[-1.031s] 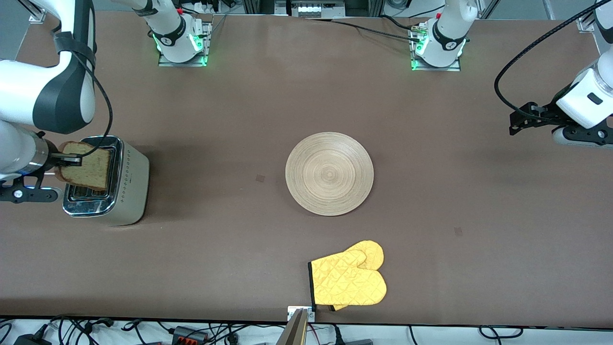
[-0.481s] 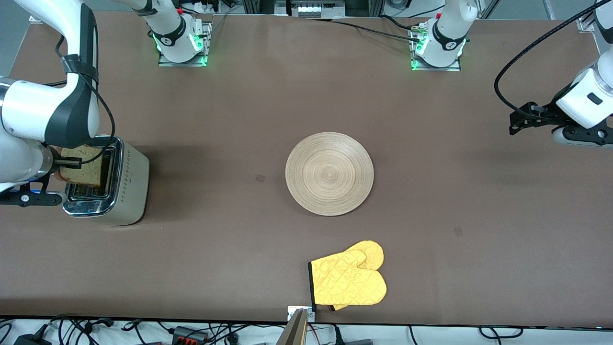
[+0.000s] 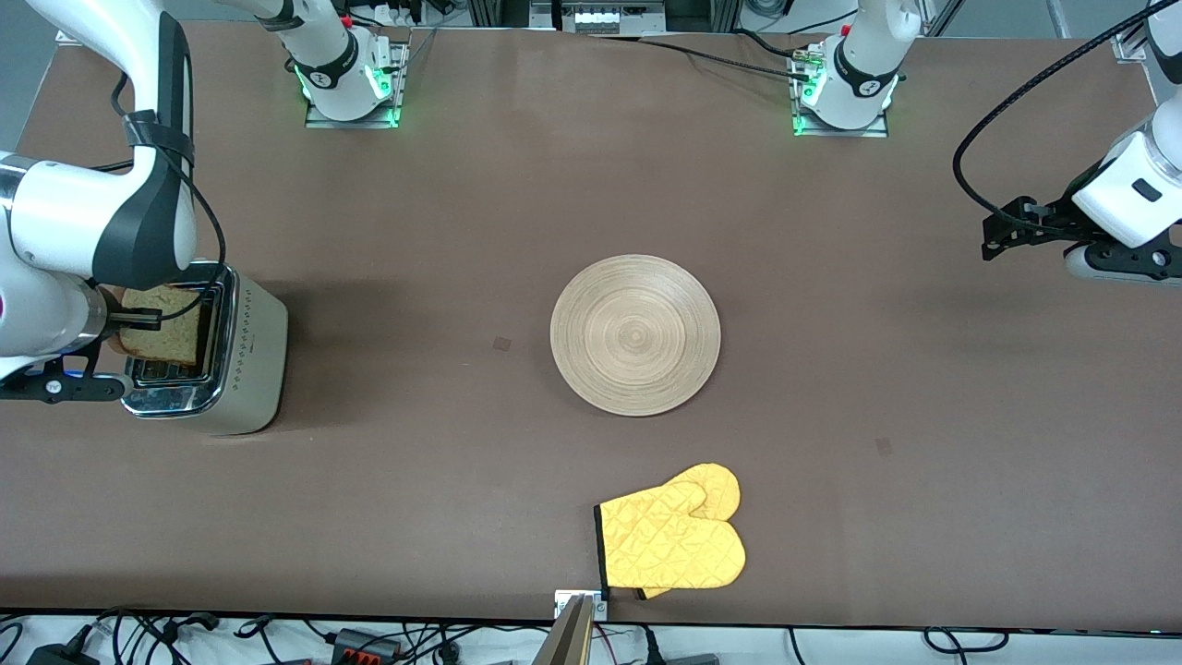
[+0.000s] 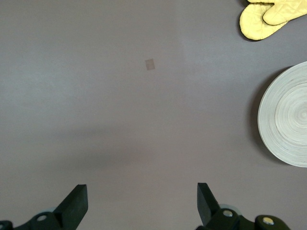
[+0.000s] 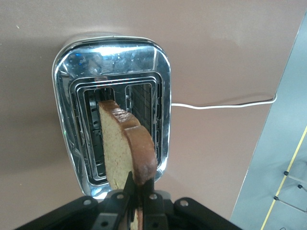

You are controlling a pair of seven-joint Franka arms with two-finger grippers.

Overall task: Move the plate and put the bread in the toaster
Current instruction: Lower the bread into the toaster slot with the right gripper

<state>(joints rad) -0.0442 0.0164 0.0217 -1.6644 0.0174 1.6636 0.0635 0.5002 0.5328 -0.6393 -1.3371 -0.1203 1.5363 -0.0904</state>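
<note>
Next, my right gripper lets the bread go in the toaster slot nearer the wooden plate (image 3: 190, 334) (image 5: 102, 136).
The bread (image 3: 168, 323), a tan slice with a brown crust, hangs edge-down over the chrome-topped toaster (image 3: 249, 356) at the right arm's end of the table. My right gripper (image 3: 140, 320) is shut on its upper crust. In the right wrist view the bread (image 5: 125, 148) points down from the right gripper (image 5: 139, 184), its lower edge at the mouth of one slot of the toaster (image 5: 112, 52). The empty wooden plate (image 3: 635, 334) lies mid-table, also seen as the plate (image 4: 288, 115). My left gripper (image 3: 995, 238) waits open over bare table at the left arm's end, empty in its own view (image 4: 141, 196).
A yellow oven mitt (image 3: 674, 540) lies near the table's front edge, nearer the front camera than the plate; the mitt (image 4: 266, 17) also shows in the left wrist view. The toaster's white cord (image 5: 220, 104) trails off toward the table edge.
My right gripper has sunk with the bread, so the slice sits lower over the toaster and closer to its slot. The left arm, plate and mitt have not moved.
</note>
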